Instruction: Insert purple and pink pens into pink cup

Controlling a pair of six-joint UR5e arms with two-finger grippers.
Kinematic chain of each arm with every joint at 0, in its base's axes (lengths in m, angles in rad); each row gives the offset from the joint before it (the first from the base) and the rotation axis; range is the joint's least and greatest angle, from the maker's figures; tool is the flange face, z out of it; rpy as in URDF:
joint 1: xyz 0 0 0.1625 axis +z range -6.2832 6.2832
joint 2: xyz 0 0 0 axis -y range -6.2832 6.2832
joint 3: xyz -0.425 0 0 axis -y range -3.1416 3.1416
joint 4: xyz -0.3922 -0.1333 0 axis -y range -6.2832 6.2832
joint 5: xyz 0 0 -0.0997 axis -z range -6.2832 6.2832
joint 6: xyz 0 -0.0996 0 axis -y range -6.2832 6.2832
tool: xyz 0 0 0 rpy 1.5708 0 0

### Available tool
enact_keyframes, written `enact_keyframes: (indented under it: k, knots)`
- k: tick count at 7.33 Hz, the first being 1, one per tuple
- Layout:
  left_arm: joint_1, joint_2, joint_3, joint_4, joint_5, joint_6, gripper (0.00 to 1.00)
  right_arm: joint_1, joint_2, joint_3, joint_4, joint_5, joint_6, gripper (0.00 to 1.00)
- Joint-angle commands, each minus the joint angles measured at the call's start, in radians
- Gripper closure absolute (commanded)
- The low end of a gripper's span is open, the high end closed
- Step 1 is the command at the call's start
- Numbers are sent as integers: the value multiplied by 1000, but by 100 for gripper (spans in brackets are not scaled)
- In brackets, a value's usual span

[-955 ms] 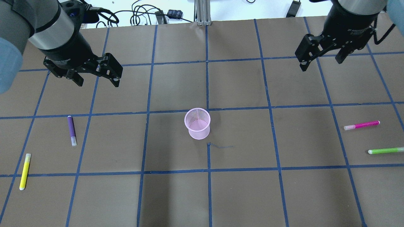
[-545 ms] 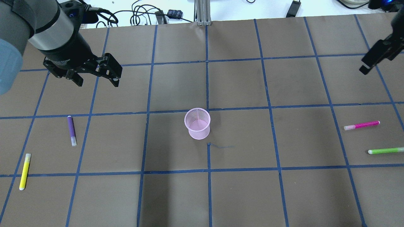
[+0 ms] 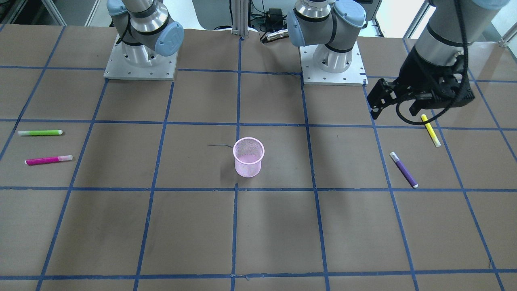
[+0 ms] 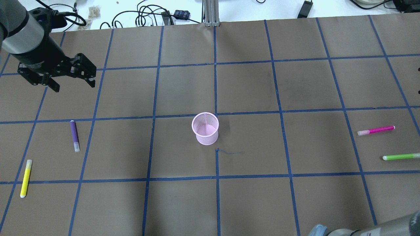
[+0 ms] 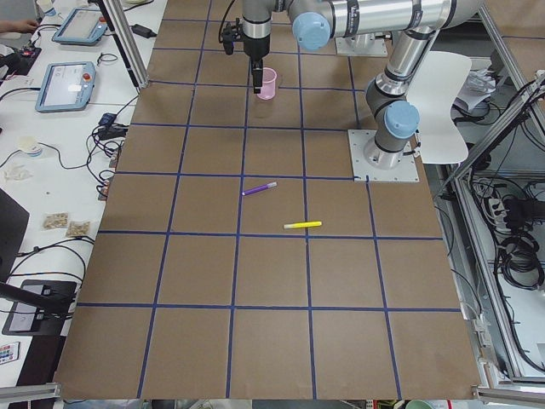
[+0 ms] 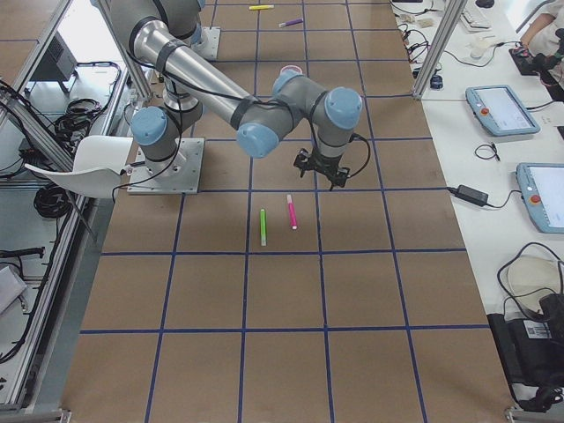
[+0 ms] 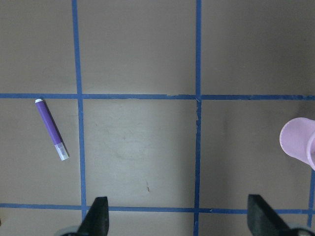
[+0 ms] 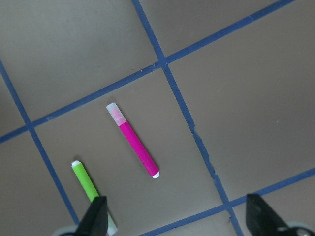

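Observation:
My right gripper is to go to the pink pen next and close on its body [image 3: 36, 161] [image 8: 144, 158] near the end opposite the clear cap.
The pink mesh cup [image 4: 205, 128] stands upright mid-table, also in the front view [image 3: 248, 157]. The purple pen [image 4: 74, 135] lies flat on the left side; the left wrist view shows it [image 7: 51, 129] left of the cup [image 7: 299, 142]. My left gripper [image 4: 73, 86] is open and empty, hovering behind the purple pen. The pink pen [image 4: 375, 130] lies flat at the right. My right gripper [image 8: 177, 216] is open and empty, hovering near the pink pen [image 8: 134, 142]; it is outside the overhead view.
A green pen [image 4: 401, 156] lies just in front of the pink pen. A yellow pen [image 4: 26, 178] lies at the front left, near the purple pen. Blue tape lines grid the brown table. Cables lie beyond the far edge.
My left gripper has moved left, away from the table's middle. My right arm has swung right and mostly left the overhead view. The pens and cup have not moved.

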Motion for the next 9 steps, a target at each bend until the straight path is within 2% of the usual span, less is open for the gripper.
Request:
enact_keyframes:
  k: [1, 3, 5, 9]
  knots:
    - [215, -68, -73, 109, 5, 18, 0, -85, 118, 4, -35, 85, -251, 7]
    - [266, -157, -94, 247, 3, 69, 0, -131, 175, 15, -35, 178, -418, 7]
    - [270, -264, -99, 350, 5, 74, 0, -164, 181, 97, -71, 243, -598, 6]
    - [279, -409, -156, 524, 5, 63, 0, -170, 181, 215, -119, 234, -764, 6]
